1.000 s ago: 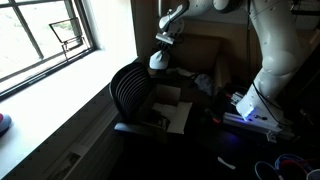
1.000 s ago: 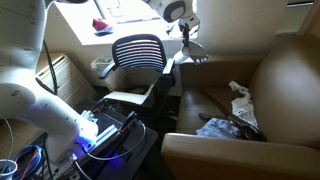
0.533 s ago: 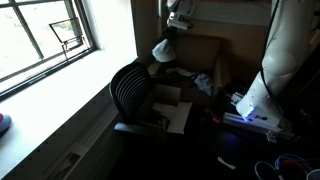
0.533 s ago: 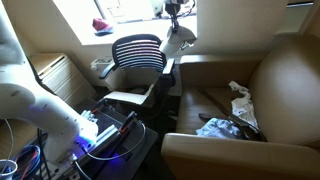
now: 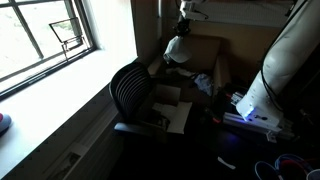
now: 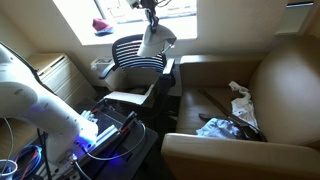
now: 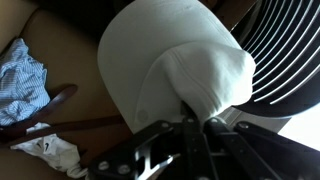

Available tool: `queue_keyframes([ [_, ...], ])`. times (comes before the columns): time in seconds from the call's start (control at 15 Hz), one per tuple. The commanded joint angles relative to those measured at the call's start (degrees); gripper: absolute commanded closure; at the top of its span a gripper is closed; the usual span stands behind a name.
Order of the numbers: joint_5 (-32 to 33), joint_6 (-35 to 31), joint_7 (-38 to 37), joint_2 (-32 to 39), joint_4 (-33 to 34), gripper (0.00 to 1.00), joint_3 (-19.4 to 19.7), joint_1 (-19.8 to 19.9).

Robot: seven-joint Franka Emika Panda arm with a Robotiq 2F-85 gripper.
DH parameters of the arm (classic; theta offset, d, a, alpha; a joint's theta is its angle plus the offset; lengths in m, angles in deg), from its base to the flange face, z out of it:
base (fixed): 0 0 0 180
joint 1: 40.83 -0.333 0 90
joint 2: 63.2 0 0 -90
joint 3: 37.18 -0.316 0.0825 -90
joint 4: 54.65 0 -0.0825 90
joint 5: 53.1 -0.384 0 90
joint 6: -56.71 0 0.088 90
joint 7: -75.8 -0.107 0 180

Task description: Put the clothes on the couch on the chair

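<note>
Next, my gripper lets go of the white cap inside the open cardboard box point(image 5: 163, 113) on the black mesh chair.
My gripper point(image 7: 192, 112) is shut on a white cap point(image 7: 170, 65) that hangs from it in the air. In exterior view 2 the cap point(image 6: 152, 42) point(image 5: 177, 49) hangs in front of the top right of the black mesh chair's backrest point(image 6: 137, 55) point(image 5: 132, 88), and in exterior view 1 in front of the tan couch point(image 6: 270, 95). On the couch seat lie a blue patterned garment point(image 6: 215, 127) point(image 7: 22, 78) and a white crumpled cloth point(image 6: 241, 103) point(image 7: 50, 150). The chair seat holds an open cardboard box point(image 5: 172, 108) point(image 6: 128, 98).
A window with a sill point(image 5: 45, 55) runs beside the chair. The robot's base with blue lights point(image 6: 95, 135) point(image 5: 250, 110) and cables stands beside the chair. A brown strap point(image 7: 60, 98) lies on the couch seat.
The gripper has lifted the white cap higher and carried it sideways, from near the couch arm.
</note>
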Motion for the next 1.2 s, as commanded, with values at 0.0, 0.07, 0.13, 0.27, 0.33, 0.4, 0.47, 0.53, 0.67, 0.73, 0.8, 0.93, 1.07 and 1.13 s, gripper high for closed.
queue_keyframes([
  [0.0,0.0,0.1,0.0,-0.2,-0.3,0.97,1.3,-1.3],
  [0.07,0.0,0.0,0.0,-0.1,-0.5,0.99,1.3,-1.3],
  [0.13,1.3,0.3,-0.1,0.8,-1.3,0.99,0.8,-2.0],
  [0.27,0.7,2.4,2.0,2.0,-4.8,0.99,-0.8,-4.0],
  [0.33,0.3,2.4,2.2,2.7,-6.7,0.99,-1.5,-5.3],
  [0.4,-0.4,3.0,2.4,3.6,-7.9,0.99,-2.3,-6.5],
  [0.47,-0.2,3.8,2.3,4.7,-8.9,0.99,-3.0,-7.7],
  [0.53,0.4,4.9,2.2,6.2,-9.3,0.99,-3.6,-8.8],
  [0.67,1.4,8.5,2.1,8.9,-8.9,0.99,-4.6,-10.6],
  [0.73,2.0,10.4,2.5,10.3,-8.3,0.99,-5.1,-11.4],
  [0.8,3.1,12.1,2.9,11.3,-7.9,0.99,-5.5,-12.2],
  [0.93,5.2,6.6,3.8,11.5,-9.9,0.99,-6.5,-13.9],
  [1.07,4.3,-0.4,5.5,11.9,-11.6,0.99,-7.5,-14.9],
  [1.13,3.6,-3.9,6.6,12.3,-12.2,0.99,-8.1,-15.3],
])
